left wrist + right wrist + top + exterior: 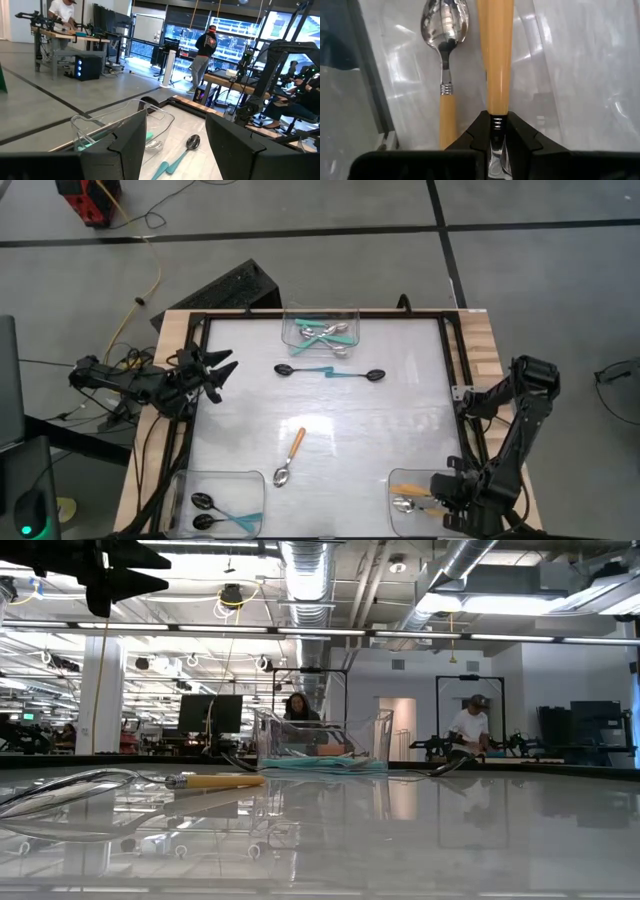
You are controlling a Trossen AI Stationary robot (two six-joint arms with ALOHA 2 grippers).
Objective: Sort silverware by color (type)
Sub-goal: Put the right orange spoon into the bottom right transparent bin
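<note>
The robot's right gripper will release the orange-handled spoon tight beside the matching handle underneath it in the clear bin (415, 489) (502, 95).
My right gripper (441, 489) is down in the near-right clear bin (397, 480), shut on an orange-handled spoon (495, 55). A second orange-handled spoon (445, 75) lies beside it on the bin floor. My left gripper (222, 371) hovers open over the table's left edge, touching nothing. One orange-handled spoon (290, 456) lies flat mid-table. Two black-bowled teal spoons (330, 372) lie end to end toward the far side. The far bin (320, 330) holds silver-bowled teal spoons. The near-left bin (215, 510) holds black-bowled teal ones. My right gripper pinches the spoon between its two fingers at the neck, where the silver ferrule (496, 121) meets the orange handle. The handle runs forward past the fingertips, in line with them, toward the table's left. Whether the spoon rests on the bin floor, I cannot tell.
A black frame (300, 313) borders the glossy white table top. Open surface lies between the mid-table spoon and the right rail. A black box (235, 288) and cables lie beyond the far-left corner. People stand at benches in the room behind.
</note>
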